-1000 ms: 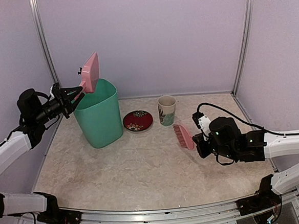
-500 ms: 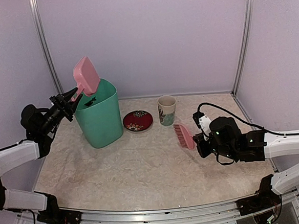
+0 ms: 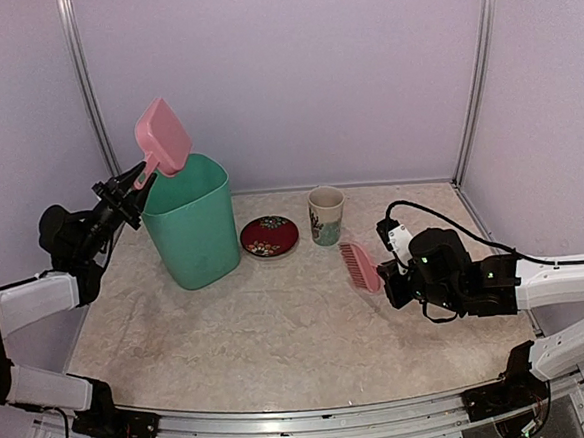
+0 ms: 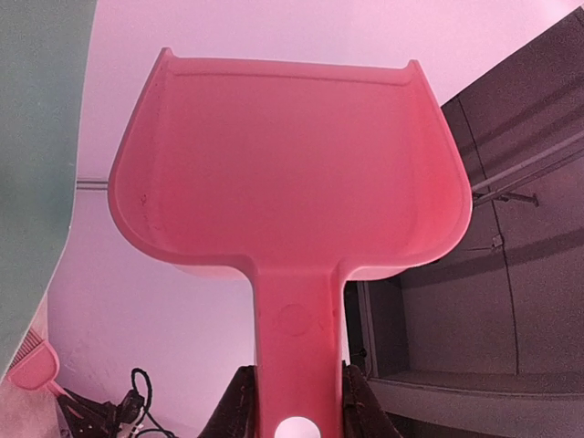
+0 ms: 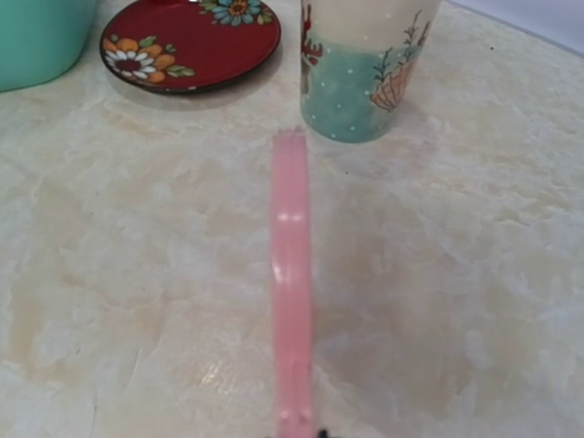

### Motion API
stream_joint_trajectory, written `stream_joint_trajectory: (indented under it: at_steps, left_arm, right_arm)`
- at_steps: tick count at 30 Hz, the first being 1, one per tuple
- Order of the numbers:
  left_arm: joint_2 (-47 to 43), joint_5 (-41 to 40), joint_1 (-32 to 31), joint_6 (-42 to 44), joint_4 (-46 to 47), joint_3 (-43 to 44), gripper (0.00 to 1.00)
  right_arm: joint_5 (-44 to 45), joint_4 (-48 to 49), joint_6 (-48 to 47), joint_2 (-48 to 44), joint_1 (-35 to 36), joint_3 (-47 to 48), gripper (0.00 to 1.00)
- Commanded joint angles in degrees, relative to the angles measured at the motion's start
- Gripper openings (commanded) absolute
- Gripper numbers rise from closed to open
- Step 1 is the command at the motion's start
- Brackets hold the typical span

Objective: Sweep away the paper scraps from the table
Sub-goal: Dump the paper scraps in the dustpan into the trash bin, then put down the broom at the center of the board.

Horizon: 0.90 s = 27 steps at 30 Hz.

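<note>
Next, my right gripper sets the pink brush down on the bare table [image 3: 334,293], in front of the patterned cup. The brush is now just over the table near the cup.
My left gripper [image 3: 130,195] is shut on the handle of the pink dustpan [image 3: 163,136], which is raised and tilted above the left rim of the green bin [image 3: 192,221]. In the left wrist view the dustpan [image 4: 292,182] looks bare inside, with its handle between both fingers [image 4: 239,406]. My right gripper [image 3: 388,275] is shut on the pink brush [image 3: 358,265], holding it just over the table [image 3: 280,330] near the cup. The brush [image 5: 292,274] shows edge-on in the right wrist view. No paper scraps show in any view.
A red flowered plate [image 3: 269,236] lies right of the bin. Beside it stands a patterned cup [image 3: 326,215], just beyond the brush tip. Walls close the table at the back and on both sides, and a metal rail [image 3: 316,418] runs along the front.
The dustpan has swung up and to the left, from tipped over the bin's mouth to raised above its left rim. A dark bit at the bin's mouth is gone. The right arm has not moved.
</note>
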Motion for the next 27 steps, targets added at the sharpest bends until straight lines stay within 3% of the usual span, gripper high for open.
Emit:
stream_joint_trajectory:
  at_steps: [1,8,17,22,27]
  left_arm:
    - [-0.2,5.0,0.6,5.7,-1.5,4.7,0.00]
    - [-3.7,10.1,0.6,21.7,-15.9,11.2,0.00]
    - [-10.6,12.1,-0.3,51.1,-48.1,20.0,0.00]
    - [-12.7,4.3,-6.3,73.0,-73.8,28.9,0.00]
    - [-17.5,-6.7,-16.2,82.3,-82.8,28.1,0.00]
  right_arm:
    - [1.6,0.5,0.7,-0.6,-0.8,1.6,0.00]
    - [-0.3,-1.0,1.7,-2.3,-2.9,2.2,0.00]
    - [-16.6,5.0,6.1,-1.5,-5.6,3.2,0.00]
    - [-20.6,6.2,8.9,0.9,-6.7,4.2,0.00]
    - [-27.7,8.2,16.1,1.6,-11.4,2.8,0.00]
